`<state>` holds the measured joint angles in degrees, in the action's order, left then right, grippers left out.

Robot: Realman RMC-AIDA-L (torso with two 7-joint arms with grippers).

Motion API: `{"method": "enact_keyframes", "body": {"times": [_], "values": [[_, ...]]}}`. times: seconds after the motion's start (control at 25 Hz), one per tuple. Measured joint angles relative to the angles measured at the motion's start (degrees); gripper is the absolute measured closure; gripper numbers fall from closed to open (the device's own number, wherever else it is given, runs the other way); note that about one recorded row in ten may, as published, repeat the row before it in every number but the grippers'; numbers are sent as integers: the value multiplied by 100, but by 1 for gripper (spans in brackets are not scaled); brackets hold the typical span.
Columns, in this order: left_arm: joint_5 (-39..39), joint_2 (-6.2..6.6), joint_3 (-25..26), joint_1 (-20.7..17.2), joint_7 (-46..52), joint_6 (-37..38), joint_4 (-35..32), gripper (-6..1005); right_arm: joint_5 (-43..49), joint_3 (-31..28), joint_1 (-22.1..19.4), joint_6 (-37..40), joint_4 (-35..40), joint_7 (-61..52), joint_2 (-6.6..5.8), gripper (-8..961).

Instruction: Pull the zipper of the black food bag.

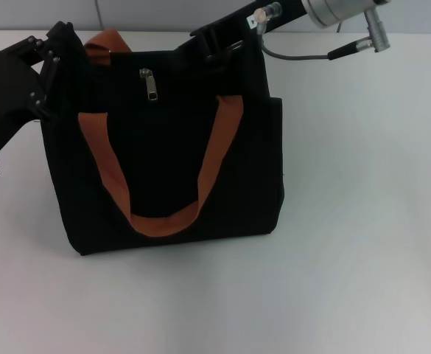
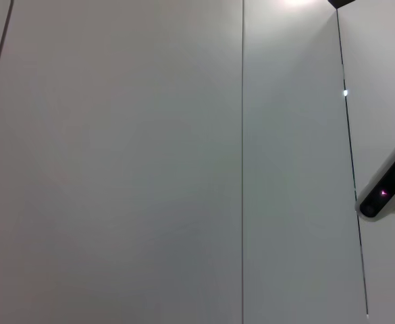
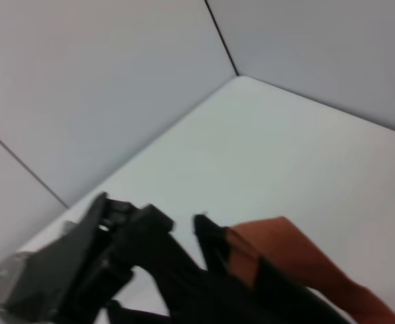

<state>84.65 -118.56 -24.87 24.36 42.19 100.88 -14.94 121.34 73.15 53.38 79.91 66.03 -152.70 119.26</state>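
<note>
The zipper pull hangs past my right gripper's fingers, so I should open them and grip its metal tab [image 1: 152, 91] before pulling it away from my left gripper.
The black food bag [image 1: 167, 158] stands upright mid-table, its front orange-brown handle [image 1: 163, 220] hanging down. The silvery zipper [image 1: 150, 83] pull hangs near the left part of the top edge, with neither gripper on it. My left gripper [image 1: 53, 51] is at the bag's raised top left corner and looks shut on the fabric there. At the top right corner my right gripper [image 1: 219, 43] overlaps the bag's edge, black on black. The right wrist view looks across the bag [image 3: 211, 297] and rear handle [image 3: 285, 250] to the left gripper [image 3: 126, 233]. A wall and a small white device show in the left wrist view.
White table [image 1: 362, 221] spreads around the bag, with a pale wall behind it. A grey cable and plug [image 1: 351, 50] hang from the right arm. A small white device with a dark lens [image 2: 389, 189] is held out in front of the wall.
</note>
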Motion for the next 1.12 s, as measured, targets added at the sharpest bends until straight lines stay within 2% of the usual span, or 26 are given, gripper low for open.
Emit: {"method": "enact_keyframes", "body": {"times": [0.08, 0.32, 0.76, 1.12], "values": [[0, 0, 7, 9, 0, -1, 0, 881, -177, -8, -1, -1, -110, 64, 0, 932], [0, 0, 8, 29, 0, 12, 0, 880, -208, 36, 154, -24, -426, 69, 9, 751], [-3, -5, -33, 55, 0, 102, 4, 878, -393, 91, 514, -310, -1094, 134, 36, 635], [-4, -9, -36, 75, 0, 107, 8, 876, -596, 275, 556, -316, -1157, 133, 47, 647]]}}
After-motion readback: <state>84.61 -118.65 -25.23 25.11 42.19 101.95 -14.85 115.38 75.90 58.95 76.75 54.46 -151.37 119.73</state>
